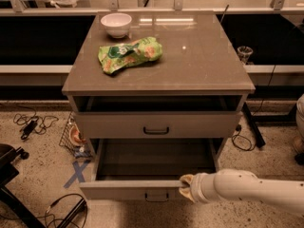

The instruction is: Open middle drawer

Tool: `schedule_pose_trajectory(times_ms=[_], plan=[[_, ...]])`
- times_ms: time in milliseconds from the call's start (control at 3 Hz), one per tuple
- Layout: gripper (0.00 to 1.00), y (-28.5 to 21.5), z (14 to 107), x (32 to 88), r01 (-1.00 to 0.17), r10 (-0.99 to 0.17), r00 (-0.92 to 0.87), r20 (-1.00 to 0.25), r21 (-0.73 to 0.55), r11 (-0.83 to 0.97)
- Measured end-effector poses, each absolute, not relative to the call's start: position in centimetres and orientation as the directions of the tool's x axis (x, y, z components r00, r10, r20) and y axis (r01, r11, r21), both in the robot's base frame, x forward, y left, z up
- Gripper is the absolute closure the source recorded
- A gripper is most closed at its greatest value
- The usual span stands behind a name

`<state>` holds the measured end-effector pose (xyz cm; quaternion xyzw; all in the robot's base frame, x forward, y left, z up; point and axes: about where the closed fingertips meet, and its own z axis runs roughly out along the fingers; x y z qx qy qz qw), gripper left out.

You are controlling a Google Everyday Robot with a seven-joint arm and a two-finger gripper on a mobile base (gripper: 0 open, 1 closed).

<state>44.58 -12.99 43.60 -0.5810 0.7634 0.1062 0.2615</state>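
Next, I release the middle drawer once its front reaches over the floor [154,205] just beyond the black bar handle.
The middle drawer [128,190] is pulled well out of the grey-brown cabinet; its dark inside [156,158] looks empty. Its flat front has a small black bar handle [157,197] at the centre. My gripper [186,188], at the end of the white arm [247,190] coming in from the right, sits at the top edge of this drawer's front, just right of the handle. The top drawer [156,125] above it is closed, with a dark gap over it. The bottom drawer is out of view.
A white bowl [116,23] and a green snack bag [129,55] lie on the cabinet top [199,56]. Cables [33,123] and a blue X of tape [76,174] are on the floor at left, with a black stand leg [14,208] at lower left.
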Motion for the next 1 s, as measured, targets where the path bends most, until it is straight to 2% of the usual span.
schedule_pose_trajectory(times_ms=[667,1000], plan=[[1.0,-13.1,43.6,44.2,-0.943,-0.832,-0.194,-0.519,-0.135,0.303],[0.98,-13.4,43.8,41.1,-0.955,-0.842,-0.217,-0.495,-0.069,0.287]])
